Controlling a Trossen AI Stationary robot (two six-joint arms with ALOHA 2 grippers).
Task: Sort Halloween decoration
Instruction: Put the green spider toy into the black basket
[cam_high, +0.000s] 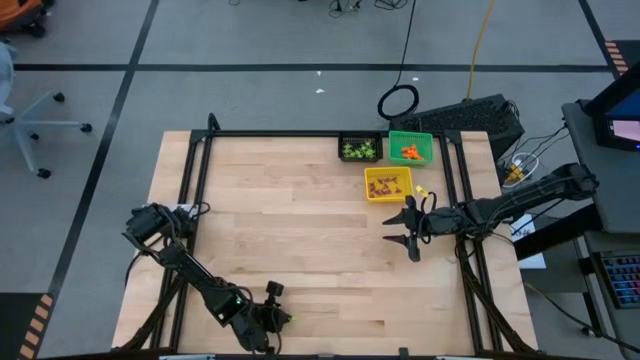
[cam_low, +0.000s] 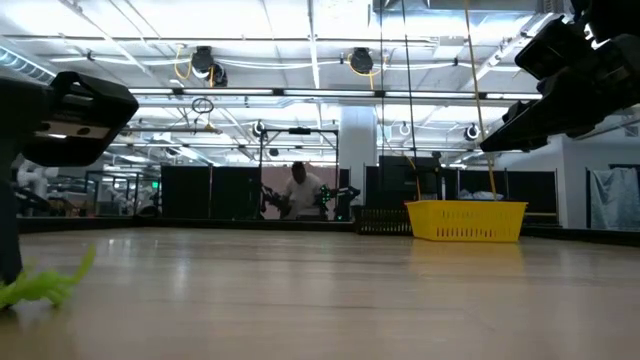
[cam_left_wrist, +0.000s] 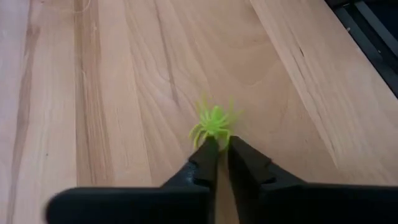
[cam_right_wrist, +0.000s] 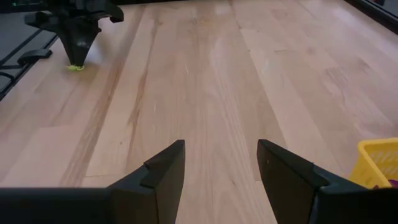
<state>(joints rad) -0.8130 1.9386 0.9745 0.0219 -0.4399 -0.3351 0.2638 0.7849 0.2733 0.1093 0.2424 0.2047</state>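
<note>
The fingers of my left gripper meet only at the spider's near legs, so they should open and close around the spider's body (cam_left_wrist: 216, 117) before I lift it.
One Halloween decoration, a tiny light-green spider (cam_left_wrist: 213, 121), lies on the wooden table close to its near edge; it also shows in the low view (cam_low: 40, 285). My left gripper (cam_left_wrist: 222, 144) slants down onto it, its fingers almost together at the spider's near side. From the high view this gripper (cam_high: 280, 317) is at the near edge, left of the middle. My right gripper (cam_right_wrist: 221, 165) hangs open over the table's right half (cam_high: 408, 232), touching nothing. My left gripper pinches the spider's near part (cam_left_wrist: 217, 135), body edge or legs I cannot tell, between its two fingertips. The fingers slant down at it from the far left. The spider lies flat on the table, its far legs spread out beyond the tips.
At the far right stand a black bin (cam_high: 360, 137) holding green trinkets, a green bin (cam_high: 428, 148) holding orange ones, and a yellow bin (cam_high: 388, 171) nearer, just beyond my right gripper. Bare wood lies between the two arms. A person (cam_low: 298, 190) is in the room behind.
</note>
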